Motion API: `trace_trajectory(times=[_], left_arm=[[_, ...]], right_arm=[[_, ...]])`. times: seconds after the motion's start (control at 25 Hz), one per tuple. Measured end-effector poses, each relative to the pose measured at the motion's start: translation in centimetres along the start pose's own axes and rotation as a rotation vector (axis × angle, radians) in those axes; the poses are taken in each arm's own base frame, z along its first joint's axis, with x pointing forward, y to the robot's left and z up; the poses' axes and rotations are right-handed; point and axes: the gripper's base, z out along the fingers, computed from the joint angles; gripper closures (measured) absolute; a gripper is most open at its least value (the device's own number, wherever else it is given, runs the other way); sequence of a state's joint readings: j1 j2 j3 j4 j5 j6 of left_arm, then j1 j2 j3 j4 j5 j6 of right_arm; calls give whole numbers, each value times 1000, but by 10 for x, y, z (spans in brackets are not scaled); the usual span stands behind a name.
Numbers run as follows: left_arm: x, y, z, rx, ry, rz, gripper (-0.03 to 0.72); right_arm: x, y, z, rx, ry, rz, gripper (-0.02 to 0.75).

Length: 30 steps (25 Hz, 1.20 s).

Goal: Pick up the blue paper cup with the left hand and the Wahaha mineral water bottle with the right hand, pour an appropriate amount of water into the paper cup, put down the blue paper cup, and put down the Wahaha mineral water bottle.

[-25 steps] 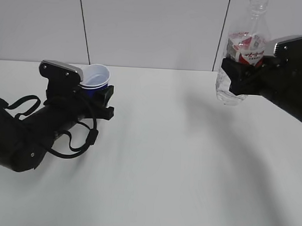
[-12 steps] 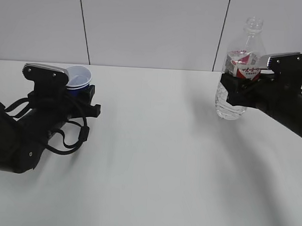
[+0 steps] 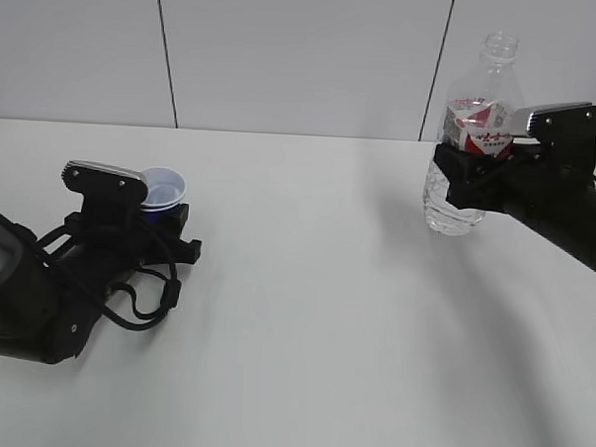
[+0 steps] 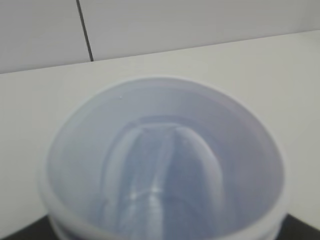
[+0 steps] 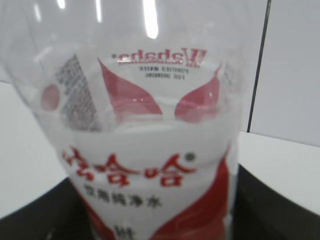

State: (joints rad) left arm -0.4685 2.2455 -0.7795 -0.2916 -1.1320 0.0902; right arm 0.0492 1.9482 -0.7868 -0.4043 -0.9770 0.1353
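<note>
Next, I release the blue paper cup from my left gripper on the white table before the nearer dark wall seam (image 3: 182,234).
The blue paper cup (image 3: 164,190) stands upright, low over the white table (image 3: 314,313) at the left, with its white inside showing. My left gripper (image 3: 168,216) is shut on its blue wall. In the left wrist view the cup's mouth (image 4: 165,160) fills the frame, with a faint glint inside. The Wahaha mineral water bottle (image 3: 478,103) is upright and capless at the right. My right gripper (image 3: 468,179) is shut on it just below the red-and-white label (image 5: 150,175). The bottle's base is at table level; I cannot tell whether it touches.
A white panelled wall (image 3: 305,56) with dark seams runs along the table's far edge. Bare white table surface lies between the two arms and in front of them. A black cable (image 3: 141,301) loops beside the left arm.
The left arm has brought the cup down and left, then slightly back right, closer to the table. The bottle has come down; it has hardly moved in the last half second.
</note>
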Motion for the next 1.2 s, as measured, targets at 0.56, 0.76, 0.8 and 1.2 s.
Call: trace_trajectory(times=[0.56, 0.76, 0.8, 1.2], left_arm=[[9, -4, 18, -2, -28, -1, 300], [10, -4, 18, -2, -29, -27, 300], [10, -4, 18, -2, -30, -34, 300], [11, -11, 25, 60, -51, -90, 300]], right_arm=[[0, 3, 0, -28, 4, -35, 295], [0, 3, 0, -29, 4, -41, 295], [0, 3, 0, -29, 4, -41, 295], [-1, 3, 0, -35, -11, -47, 295]])
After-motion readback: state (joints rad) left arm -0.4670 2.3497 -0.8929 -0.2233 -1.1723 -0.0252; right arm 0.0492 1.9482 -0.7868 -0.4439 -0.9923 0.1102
